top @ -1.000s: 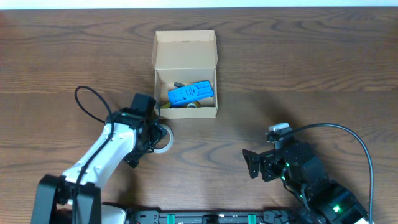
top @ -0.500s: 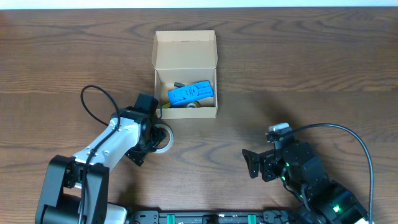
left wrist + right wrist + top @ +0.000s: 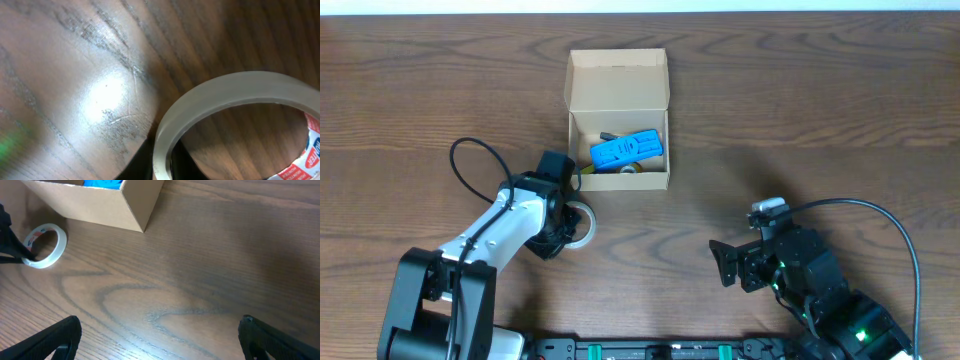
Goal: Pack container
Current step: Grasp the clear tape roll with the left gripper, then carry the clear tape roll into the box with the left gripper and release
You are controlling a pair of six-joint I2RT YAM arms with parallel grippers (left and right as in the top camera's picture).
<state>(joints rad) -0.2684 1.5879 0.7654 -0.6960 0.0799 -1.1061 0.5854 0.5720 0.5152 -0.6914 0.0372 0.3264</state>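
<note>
My left gripper should release the clear tape roll on top of the blue packet inside the cardboard box (image 3: 626, 154).
The container (image 3: 618, 84), a tan cardboard box with its flap lid open, stands at the table's back middle and shows in the right wrist view as a box wall (image 3: 95, 211). Inside lies a blue packet (image 3: 627, 149) over darker items. A clear tape roll (image 3: 583, 222) lies flat on the table just in front of the box's left corner. My left gripper (image 3: 564, 224) is shut on the roll's left wall; in the left wrist view its gripper (image 3: 162, 165) pinches the tape roll (image 3: 225, 95) wall, one dark finger on each side. My right gripper (image 3: 160, 335) stands open over bare wood.
A black cable (image 3: 470, 170) loops off the left arm over the table. The wooden table (image 3: 800, 120) reaches to a pale far edge behind the box. The tape roll (image 3: 47, 245) and the left gripper's dark fingers (image 3: 11, 246) show at the left of the right wrist view.
My left gripper has closed from open onto the tape roll's wall, and the left arm has shifted slightly toward it. The right arm has not moved.
</note>
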